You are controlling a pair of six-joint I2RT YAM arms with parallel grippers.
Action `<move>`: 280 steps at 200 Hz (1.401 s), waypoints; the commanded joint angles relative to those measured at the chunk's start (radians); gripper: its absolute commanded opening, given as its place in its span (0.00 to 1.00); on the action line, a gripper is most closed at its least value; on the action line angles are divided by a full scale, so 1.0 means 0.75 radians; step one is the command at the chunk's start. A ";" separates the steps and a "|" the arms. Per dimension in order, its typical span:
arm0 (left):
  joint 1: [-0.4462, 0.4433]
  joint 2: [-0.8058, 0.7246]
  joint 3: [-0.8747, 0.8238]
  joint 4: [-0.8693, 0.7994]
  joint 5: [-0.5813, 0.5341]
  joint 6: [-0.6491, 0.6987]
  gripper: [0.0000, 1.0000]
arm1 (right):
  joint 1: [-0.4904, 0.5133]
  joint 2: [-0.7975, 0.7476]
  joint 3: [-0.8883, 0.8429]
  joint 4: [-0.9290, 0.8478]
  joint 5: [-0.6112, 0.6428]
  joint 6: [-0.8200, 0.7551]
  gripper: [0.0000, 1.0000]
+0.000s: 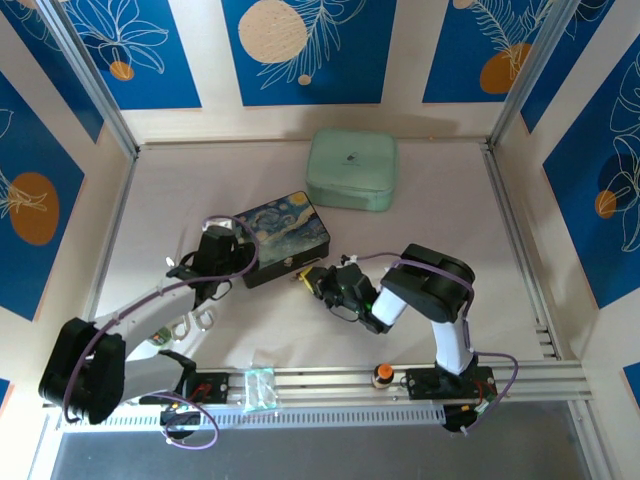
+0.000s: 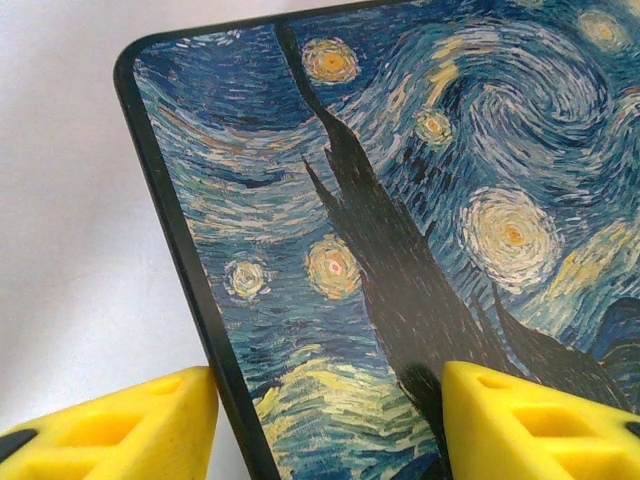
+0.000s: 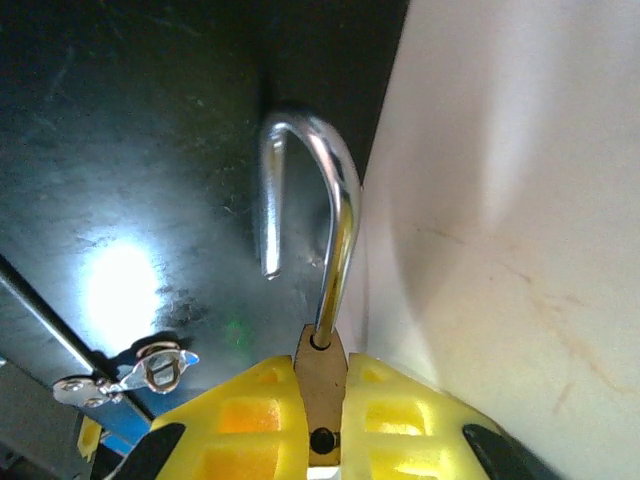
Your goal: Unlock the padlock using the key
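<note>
The robot's right gripper will set the padlock, now in front of the starry-night box, down on the white table [image 1: 386, 304] behind the orange-and-black knob, away from the starry-night box.
My right gripper [image 3: 320, 425] is shut on the brass body of the padlock [image 3: 320, 375], seen edge-on between the yellow fingers. Its silver shackle [image 3: 338, 200] stands up with one leg in the body and the other leg's end free, hanging in front of the black side of the starry-night box [image 3: 120, 150]. In the top view this gripper [image 1: 318, 280] is at the box's near side. My left gripper [image 2: 330, 425] is open, its fingers straddling the left edge of the box lid [image 2: 400, 200]. The key is hidden.
A small metal hasp [image 3: 150, 372] sticks out of the box's side. A mint-green case [image 1: 351, 170] lies behind the box [image 1: 285, 232]. On the front rail [image 1: 520, 378] sit an orange-and-black knob [image 1: 382, 375] and a clear packet [image 1: 259, 388].
</note>
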 commanded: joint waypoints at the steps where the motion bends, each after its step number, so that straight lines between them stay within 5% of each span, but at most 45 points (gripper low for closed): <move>1: 0.014 0.059 -0.019 -0.268 -0.095 0.064 0.60 | -0.040 0.044 -0.083 -0.201 -0.195 -0.013 0.00; 27: 0.018 0.072 0.009 -0.284 -0.111 0.068 0.65 | -0.147 -0.069 -0.068 -0.519 -0.451 -0.134 0.00; 67: 0.032 0.161 0.063 -0.211 -0.092 0.060 0.89 | -0.298 -0.274 0.013 -1.073 -0.721 -0.435 0.00; 156: 0.110 0.343 0.257 -0.088 -0.011 0.061 0.92 | -0.608 -0.471 0.173 -1.944 -1.045 -1.054 0.01; 227: 0.194 0.248 0.397 -0.162 0.030 0.111 1.00 | -0.831 -0.473 0.412 -2.574 -0.944 -1.548 0.05; 280: 0.200 0.138 0.377 -0.192 0.084 0.070 1.00 | -0.840 -0.492 0.486 -2.679 -0.769 -1.562 0.13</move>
